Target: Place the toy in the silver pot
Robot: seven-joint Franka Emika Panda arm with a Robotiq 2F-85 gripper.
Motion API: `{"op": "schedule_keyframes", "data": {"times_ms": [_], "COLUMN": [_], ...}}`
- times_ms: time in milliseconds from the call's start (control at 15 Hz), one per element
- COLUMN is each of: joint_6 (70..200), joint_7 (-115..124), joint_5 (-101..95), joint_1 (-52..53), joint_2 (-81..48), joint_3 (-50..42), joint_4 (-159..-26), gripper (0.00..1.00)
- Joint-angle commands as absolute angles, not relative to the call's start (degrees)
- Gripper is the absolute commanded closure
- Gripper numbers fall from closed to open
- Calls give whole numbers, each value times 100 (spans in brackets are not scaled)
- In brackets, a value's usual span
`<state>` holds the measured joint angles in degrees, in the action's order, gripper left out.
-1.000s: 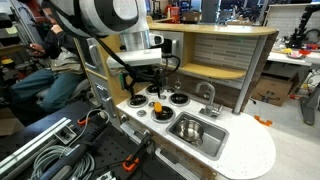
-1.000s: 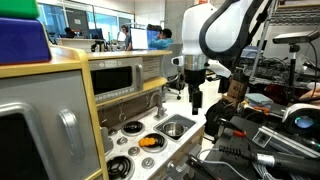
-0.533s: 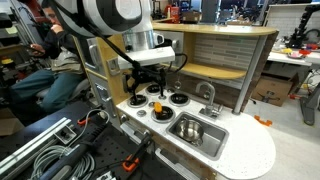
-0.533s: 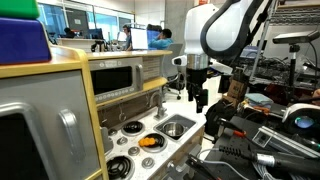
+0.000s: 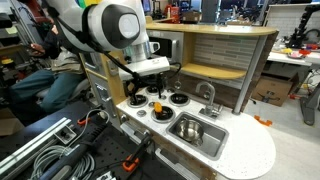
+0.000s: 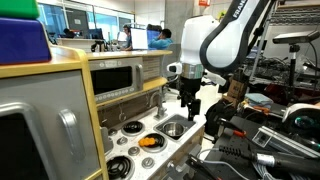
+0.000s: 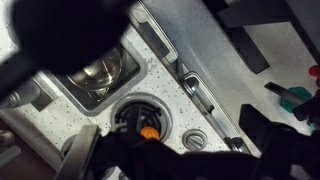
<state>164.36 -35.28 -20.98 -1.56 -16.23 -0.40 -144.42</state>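
My gripper is to go down next to the black stove burner beside the sink basin and close on the orange toy (image 5: 157, 106) (image 7: 150, 132) there.
The toy (image 7: 149, 131) is a tiny orange piece lying on a black stove burner of the play kitchen. It also shows in both exterior views (image 5: 158, 110) (image 6: 148, 141). A small round silvery shape (image 6: 130, 127) in the sink looks like the silver pot; I cannot make it out in the wrist view. My gripper (image 6: 188, 107) hangs above the stove and sink, well clear of the toy, also seen in an exterior view (image 5: 150, 86). Its dark fingers (image 7: 185, 162) stand apart with nothing between them.
The rectangular silver sink basin (image 5: 190, 129) (image 7: 100, 72) lies next to the toy's burner, with a faucet (image 5: 208, 95) behind it. A wooden shelf and back wall (image 5: 215, 50) rise behind the counter. Round knobs (image 7: 195, 140) sit along the front edge. Cables and clamps (image 5: 60, 150) lie beside the kitchen.
The arm has shifted slightly sideways and come a little lower; the wrist has turned. The toy has not moved.
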Motion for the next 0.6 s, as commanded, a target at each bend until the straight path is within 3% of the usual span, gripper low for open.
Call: {"op": "schedule_keyframes", "data": {"times_ms": [0,533], "joint_6": [16885,16661], "joint_7": [-2547,-1529], "joint_5": [-2792,-2377], "joint_1": [433,786], "joint_2": [-2628,-4475], "joint_3": [-389,-324], "joint_4": [-13741,-11622], "gripper": [0,0]}}
